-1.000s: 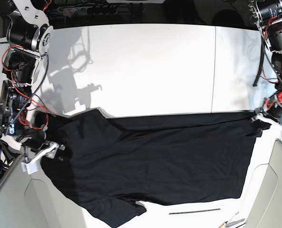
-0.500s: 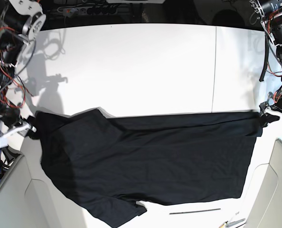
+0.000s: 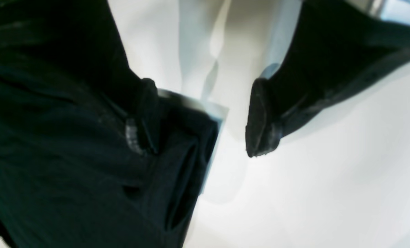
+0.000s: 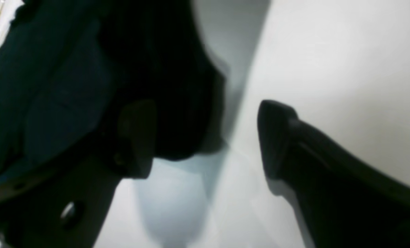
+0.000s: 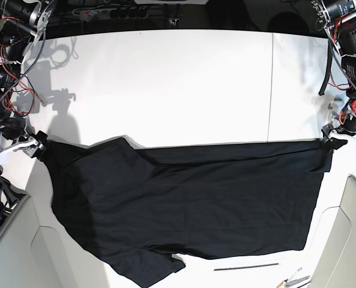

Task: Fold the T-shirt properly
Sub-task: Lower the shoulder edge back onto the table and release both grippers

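Note:
The near end of the black T-shirt is bunched up in folds, so the robot's left gripper needs to pinch its corner (image 5: 322, 155) and, together with the right gripper, pull it flat before folding.
The black T-shirt (image 5: 190, 204) lies across the near half of the white table (image 5: 184, 84), bunched up in folds at the end by my grippers, with one sleeve at the front (image 5: 148, 270). At the shirt's far right corner, my left gripper (image 5: 332, 143) is open. In the left wrist view its gap (image 3: 198, 141) shows bare table, and shirt cloth (image 3: 70, 155) lies against one finger (image 3: 139, 131). My right gripper (image 5: 37, 146) stands at the shirt's far left corner. In the right wrist view it (image 4: 205, 148) is open, with dark cloth (image 4: 53, 86) beside one finger (image 4: 136, 137) and nothing pinched.
A thin dark rod (image 5: 246, 266) lies near the front edge. Small tools (image 5: 295, 280) sit at the bottom right. Grey panels stand at the front left (image 5: 10, 252) and front right (image 5: 352, 234). A seam (image 5: 270, 90) crosses the table.
My right gripper moved from the left sleeve out and back to the shirt's far left corner, which now lies further left. Both grippers have widened; the left stayed at the right corner.

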